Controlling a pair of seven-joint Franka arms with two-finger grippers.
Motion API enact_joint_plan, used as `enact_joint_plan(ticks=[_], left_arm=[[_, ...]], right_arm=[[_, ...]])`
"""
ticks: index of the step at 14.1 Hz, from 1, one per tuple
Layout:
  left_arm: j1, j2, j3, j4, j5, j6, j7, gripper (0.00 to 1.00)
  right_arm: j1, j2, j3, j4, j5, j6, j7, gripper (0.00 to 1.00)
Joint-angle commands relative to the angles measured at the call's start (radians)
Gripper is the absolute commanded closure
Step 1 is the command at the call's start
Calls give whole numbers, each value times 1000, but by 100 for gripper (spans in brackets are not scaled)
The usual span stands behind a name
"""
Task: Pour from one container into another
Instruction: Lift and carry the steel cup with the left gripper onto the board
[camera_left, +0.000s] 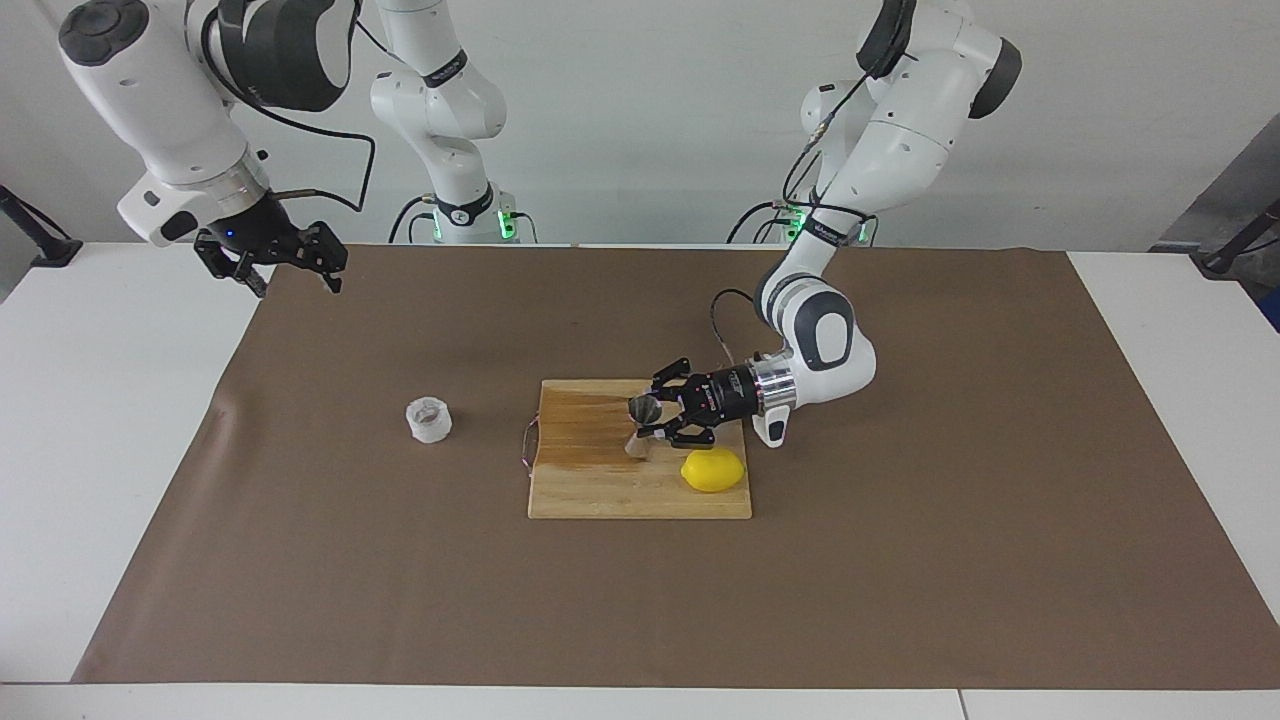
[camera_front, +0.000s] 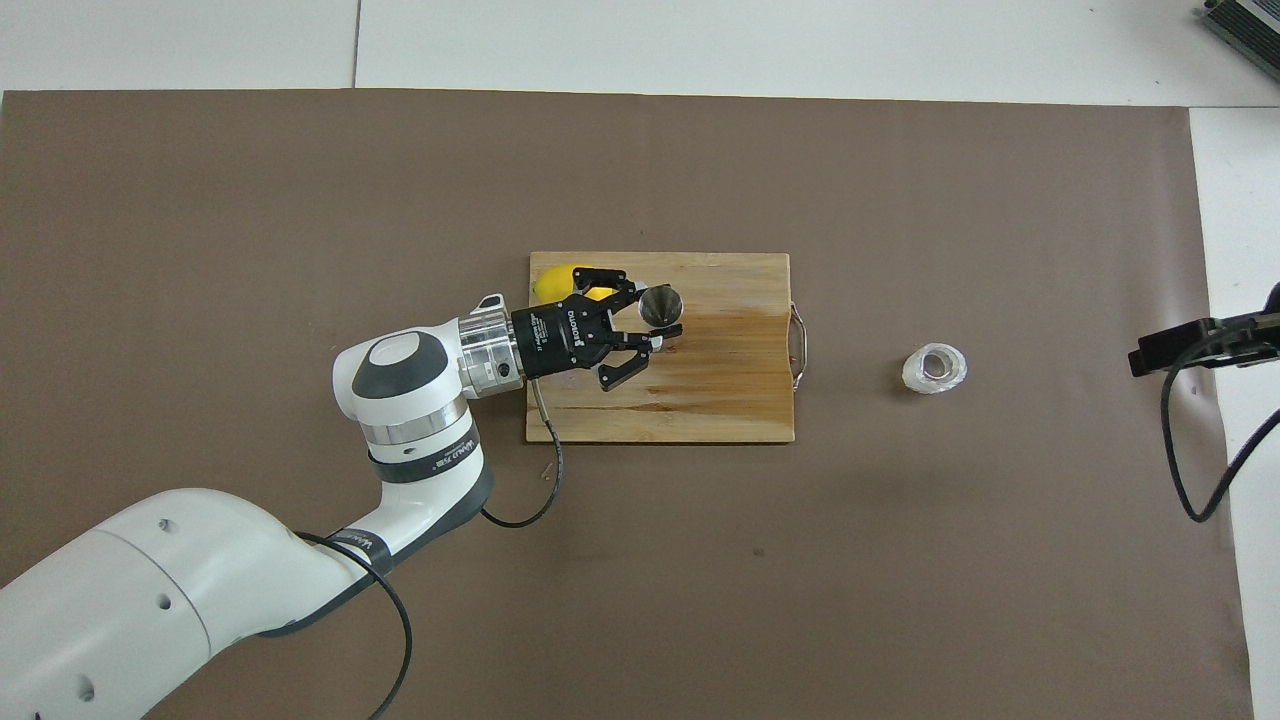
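My left gripper has the steel jigger, now low over the board beside the lemon. Next, I set it down near the middle of the wooden cutting board (camera_front: 684, 354), a bit toward the board's metal handle.
My left gripper (camera_left: 655, 424) (camera_front: 650, 330) is shut on the waist of the steel jigger (camera_left: 643, 407) (camera_front: 661, 303). It holds the jigger nearly upright, low over the wooden cutting board (camera_left: 590, 485) (camera_front: 720, 400), beside the lemon (camera_left: 713, 470) (camera_front: 558, 280). I cannot tell whether the jigger's base touches the board. The whitish plastic cup (camera_left: 428, 419) (camera_front: 934, 368) stands alone on the brown mat, off the board toward the right arm's end. The right gripper (camera_left: 290, 272) (camera_front: 1200, 345) waits open and empty, raised over the mat's edge at that end.
A brown mat (camera_left: 900, 560) covers most of the white table. The board has a small metal handle (camera_left: 528, 442) on the edge that faces the cup. The left arm's forearm and cable hang low over the mat beside the board.
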Motion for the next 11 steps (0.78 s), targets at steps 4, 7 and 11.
enact_joint_plan(ticks=[4, 7, 11], left_arm=[[-58, -52, 20, -44, -94, 51, 19, 100], [-80, -53, 23, -42, -96, 68, 24, 100], [-95, -52, 23, -42, -105, 91, 25, 87]], right_arm=[[-7, -6, 6, -3, -8, -2, -10, 0], [-7, -6, 6, -3, -8, -2, -10, 0], [-7, -6, 6, -3, -8, -2, -10, 0]])
